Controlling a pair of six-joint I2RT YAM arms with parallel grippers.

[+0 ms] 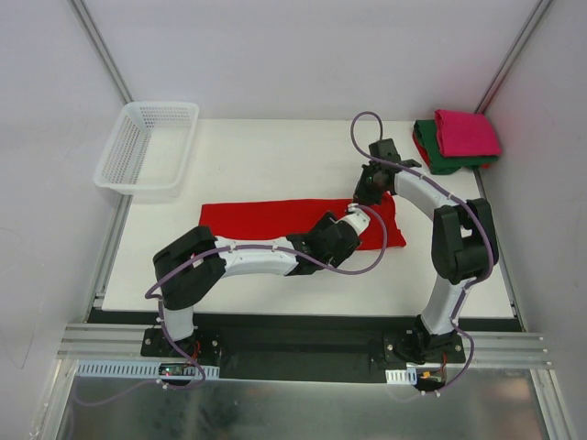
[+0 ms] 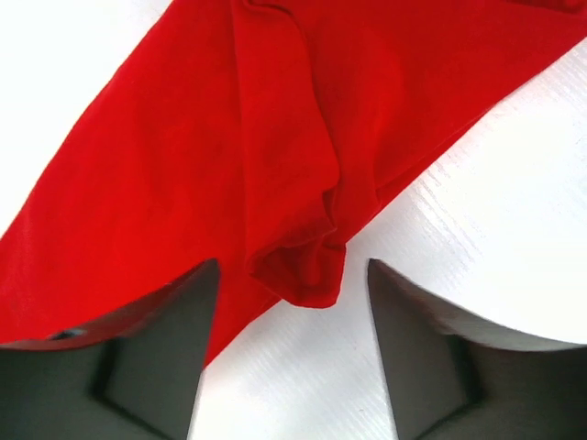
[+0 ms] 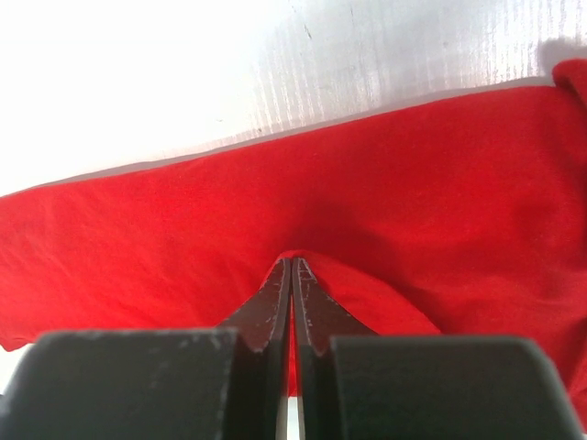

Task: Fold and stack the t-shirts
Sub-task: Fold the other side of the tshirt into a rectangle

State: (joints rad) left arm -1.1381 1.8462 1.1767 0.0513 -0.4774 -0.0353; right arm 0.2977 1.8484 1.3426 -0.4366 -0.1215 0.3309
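The bunched corner of the red t-shirt curls at my left gripper's fingers, so I will back that gripper off and take the t-shirt's flap farther in while my right gripper stays (image 2: 295, 206).
The red t-shirt (image 1: 266, 218) lies as a long folded strip across the white table (image 1: 275, 165). My left gripper (image 1: 367, 220) is at the strip's right end, near side. Its jaws are open, and a bunched corner of the red t-shirt (image 2: 183, 165) lies between the tips of the left gripper (image 2: 293, 264). At the far edge of that same end, my right gripper (image 1: 370, 191) is shut on the cloth. In the right wrist view, a ridge of red t-shirt (image 3: 440, 211) rises into the tips of the right gripper (image 3: 292, 260). A folded magenta-pink t-shirt (image 1: 466, 131) rests on a folded dark green t-shirt (image 1: 438, 158) at the back right.
A white mesh basket (image 1: 147, 148) overhangs the table's back left corner. Grey walls close in on three sides. The stack of folded shirts is close behind my right arm.
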